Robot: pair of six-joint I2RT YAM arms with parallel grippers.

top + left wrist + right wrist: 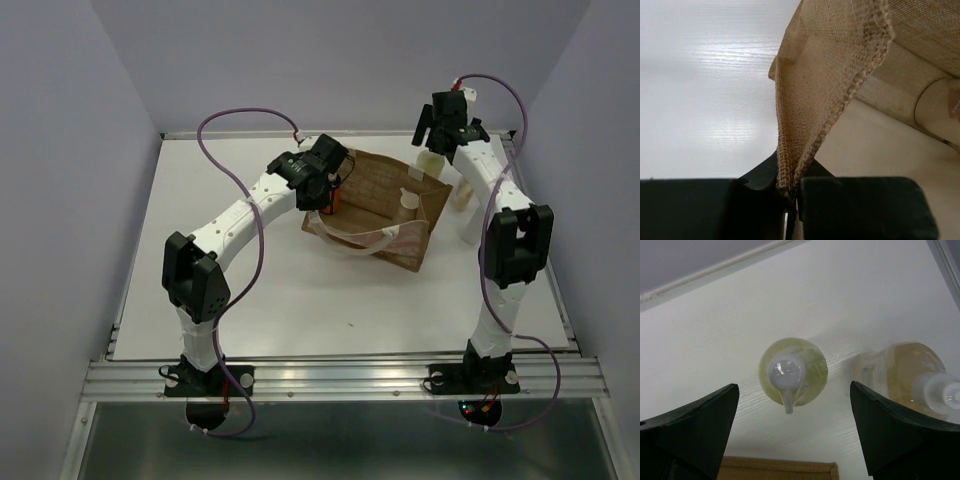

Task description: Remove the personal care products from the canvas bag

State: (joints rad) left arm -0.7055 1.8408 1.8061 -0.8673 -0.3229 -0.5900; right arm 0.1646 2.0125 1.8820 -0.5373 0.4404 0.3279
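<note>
The cap [409, 199] of the white-capped bottle inside the canvas bag is next for my right gripper, which should go there and close on it.
The canvas bag [385, 205] lies open in the middle of the table. My left gripper [325, 182] is shut on the bag's woven left rim [830, 75], with the hem pinched between the jaws [790, 192]. A white-capped bottle [408, 203] stands inside the bag, and a beige bottle [937, 107] shows inside it in the left wrist view. An amber-orange item [333, 200] sits by the left gripper. My right gripper [438, 140] is open and empty [795, 430], above a pale yellow-green pump bottle [792, 371] standing on the table behind the bag. A beige bottle [905, 375] stands to its right.
The yellow-green bottle [431, 160] and beige bottle [463, 195] stand at the back right, close to the bag's far corner and the right arm. The bag's white handles [365, 240] drape over its front. The table's back rail [300, 135] and right edge are near.
</note>
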